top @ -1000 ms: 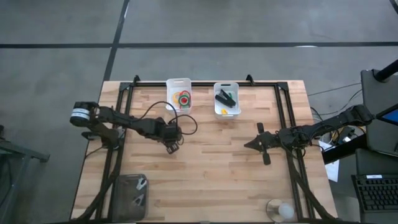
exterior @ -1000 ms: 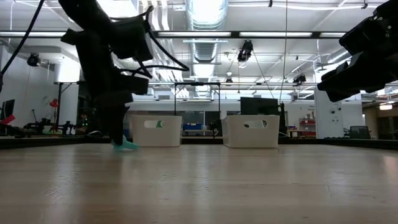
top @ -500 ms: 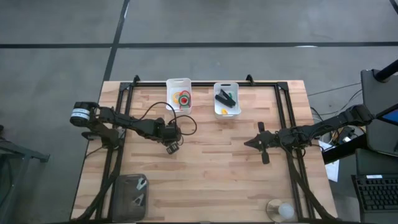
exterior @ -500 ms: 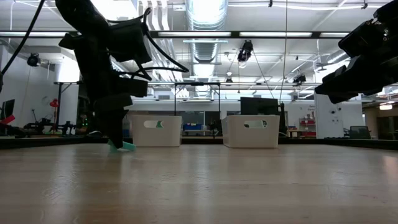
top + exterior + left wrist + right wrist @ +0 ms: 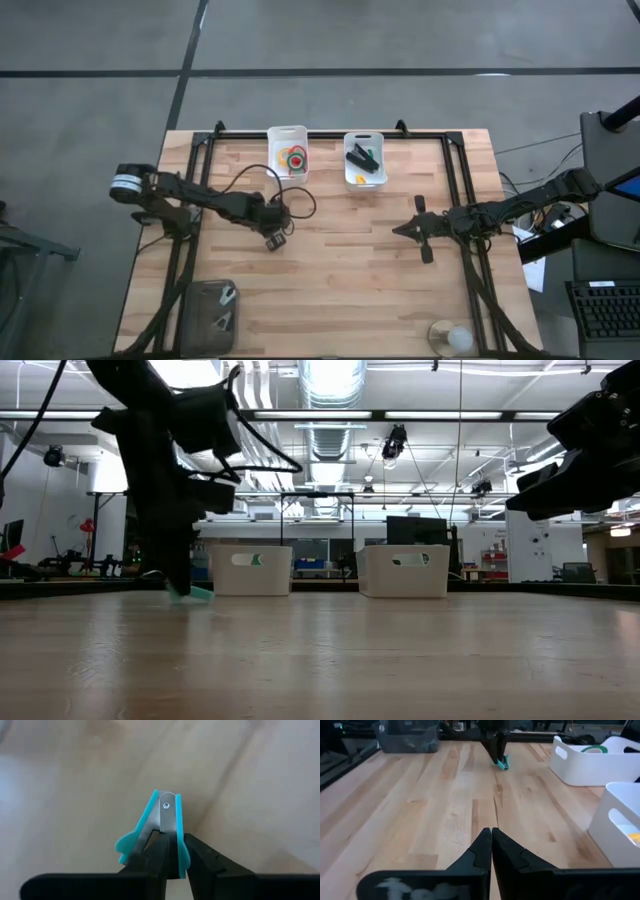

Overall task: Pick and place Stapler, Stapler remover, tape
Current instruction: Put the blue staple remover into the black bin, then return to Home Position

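The teal staple remover will drop from my left gripper into the grey bin [image 5: 203,317], close beside the small tools.
A teal staple remover [image 5: 170,827] sits between the fingers of my left gripper [image 5: 275,238], which is shut on it at the table's middle left. The right wrist view shows the remover [image 5: 502,763] at the table's surface below the left arm. Whether it is lifted I cannot tell. The black stapler [image 5: 362,157] lies in the right white bin [image 5: 365,178]. Tape rolls [image 5: 293,157] lie in the left white bin [image 5: 288,133]. My right gripper [image 5: 492,834] is shut on nothing, above the boards at the middle right [image 5: 402,231]. My left gripper pinches the staple remover between its two fingers [image 5: 197,857], which come from above and point down. They close on the handle arms [image 5: 180,847] behind the hinged end [image 5: 167,805]. One teal wing [image 5: 127,845] sticks out beside a finger.
A grey bin [image 5: 208,315] with small tools stands at the near left corner. A white round thing [image 5: 456,338] is at the near right edge. Black frame rails [image 5: 190,200] run along the table's sides. Bare boards lie between the two arms.
My left gripper has closed its fingers on the teal staple remover and shifted a little toward the table's left edge. The remover has gone with it, staying low at the table's surface.
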